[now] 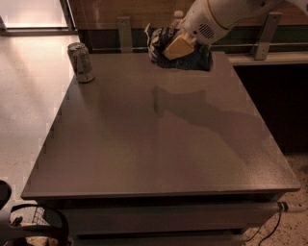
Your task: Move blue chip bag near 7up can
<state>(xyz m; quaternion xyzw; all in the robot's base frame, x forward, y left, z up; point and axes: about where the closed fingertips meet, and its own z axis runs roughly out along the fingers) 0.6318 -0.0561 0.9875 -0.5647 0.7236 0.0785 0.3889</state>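
Next, my gripper lets go of the blue chip bag on the table (138, 64) between the 7up can and the water bottle.
The blue chip bag (190, 56), dark navy and crumpled, hangs in the air above the table's far edge, right of centre. My gripper (172, 47) is shut on the bag, its tan finger pad (177, 46) pressed against the middle of the bag's front, with the white arm reaching in from the upper right. The 7up can (81, 62), silvery with a green-and-white label, stands upright at the table's far left corner, well to the left of the bag.
The grey table (159, 144) fills the view. A clear water bottle's cap (178, 14) peeks out behind the arm at the far edge. A railing with metal posts (124, 33) runs behind the table. The base's parts show at lower left (29, 226).
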